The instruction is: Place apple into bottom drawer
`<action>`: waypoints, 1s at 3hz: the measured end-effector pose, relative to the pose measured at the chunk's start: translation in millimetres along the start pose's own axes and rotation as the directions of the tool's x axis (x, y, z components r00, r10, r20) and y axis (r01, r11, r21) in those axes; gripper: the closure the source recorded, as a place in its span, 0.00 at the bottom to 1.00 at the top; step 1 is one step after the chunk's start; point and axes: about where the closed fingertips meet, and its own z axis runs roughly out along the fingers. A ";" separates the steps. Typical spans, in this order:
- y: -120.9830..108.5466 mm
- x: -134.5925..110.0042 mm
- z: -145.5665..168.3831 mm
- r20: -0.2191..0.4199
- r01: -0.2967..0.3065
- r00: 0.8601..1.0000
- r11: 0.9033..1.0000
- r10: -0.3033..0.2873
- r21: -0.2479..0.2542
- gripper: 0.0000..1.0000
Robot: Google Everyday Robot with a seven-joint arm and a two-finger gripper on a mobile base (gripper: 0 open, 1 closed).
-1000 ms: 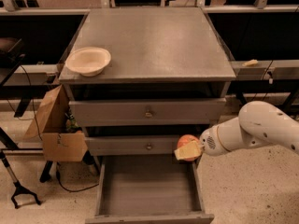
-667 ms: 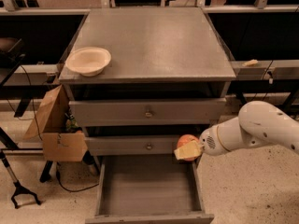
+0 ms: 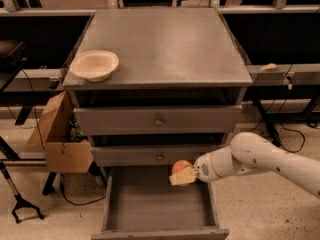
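Observation:
I need to let go of the apple on the bottom drawer's inside (image 3: 141, 210), toward the side of the drawer by the cardboard box.
The apple (image 3: 180, 167) is small, round and orange-red. It sits between the cream fingers (image 3: 181, 177) of my gripper (image 3: 182, 174), which is shut on it. The white arm comes in from the right. The apple hangs just above the back right part of the bottom drawer (image 3: 155, 204), which is pulled out and open. It is a deep grey tray, and its inside shows nothing else. The apple is right below the front of the middle drawer (image 3: 159, 155).
The grey cabinet (image 3: 160, 49) has two shut upper drawers with brass knobs (image 3: 159, 121). A shallow cream bowl (image 3: 94, 65) sits on its top at the left edge. A cardboard box (image 3: 61, 141) stands on the floor at the left. Cables lie on the floor at both sides.
The gripper with the apple has moved left and slightly down, now over the open bottom drawer.

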 end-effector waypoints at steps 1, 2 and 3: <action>-20.1 23.8 83.9 0.005 -0.065 0.998 0.996 0.065 -0.060 1.00; -43.6 34.0 156.4 0.014 -0.123 0.992 0.989 0.124 -0.080 1.00; -64.5 44.0 217.8 -0.038 -0.174 0.984 0.982 0.171 -0.077 1.00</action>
